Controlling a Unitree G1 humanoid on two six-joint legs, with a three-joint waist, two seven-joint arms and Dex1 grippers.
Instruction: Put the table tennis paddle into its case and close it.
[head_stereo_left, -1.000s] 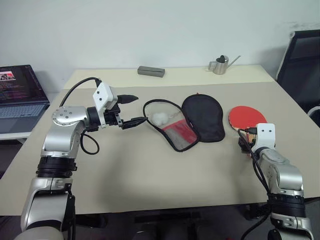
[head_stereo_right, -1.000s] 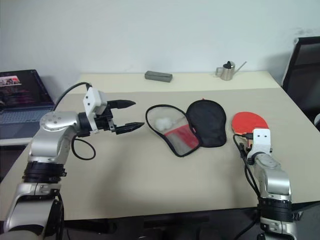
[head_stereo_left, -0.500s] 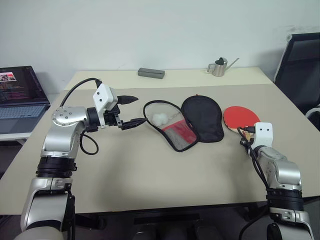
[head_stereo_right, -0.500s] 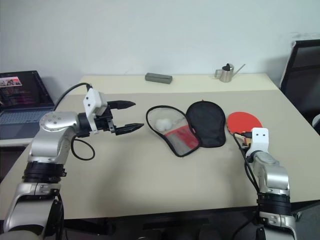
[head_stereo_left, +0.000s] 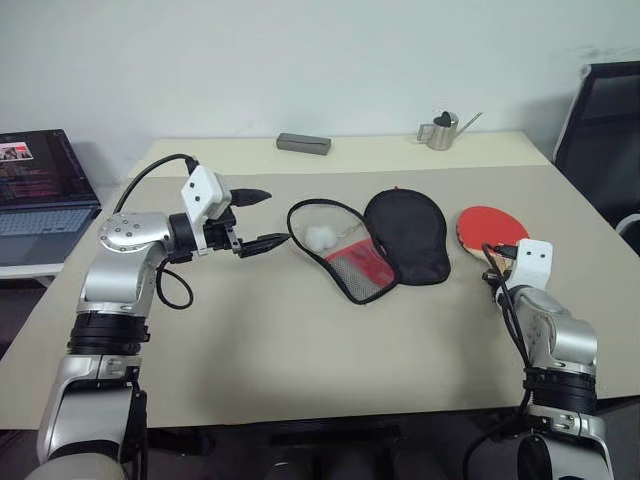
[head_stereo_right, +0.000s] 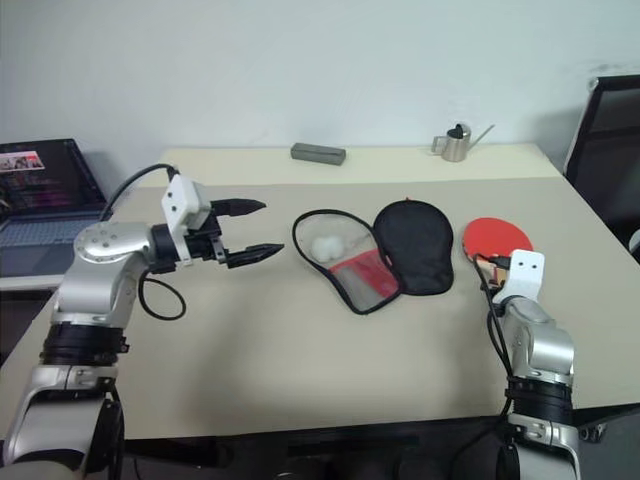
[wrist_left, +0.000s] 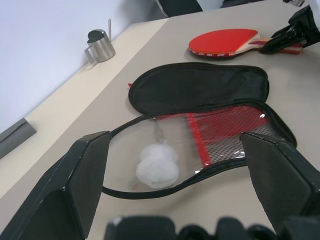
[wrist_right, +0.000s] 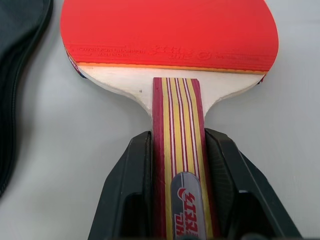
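Observation:
My right gripper is going to set the table tennis paddle down inside the black half of the open case (head_stereo_left: 404, 228).
The table tennis paddle (wrist_right: 170, 30) lies flat on the table at the right, red face up, with its striped wooden handle toward me. My right gripper (wrist_right: 178, 136) is shut on that handle, one finger on each side. The case (head_stereo_left: 405, 235) lies unzipped in the middle of the table. Its black half is spread to the right and its clear mesh half (head_stereo_left: 335, 250) to the left, with a white pom-pom (head_stereo_left: 320, 237) on it. My left gripper (head_stereo_left: 278, 216) hovers open just left of the case, fingers pointing at it and holding nothing.
A small metal watering can (head_stereo_left: 438, 130) and a grey box (head_stereo_left: 302, 143) stand at the table's far edge. A laptop (head_stereo_left: 35, 190) sits on a side desk to the left. A black chair (head_stereo_left: 600, 130) is at the right.
My right gripper has closed on the paddle's handle and its wrist has rolled a little. The left arm and the case have stayed where they were.

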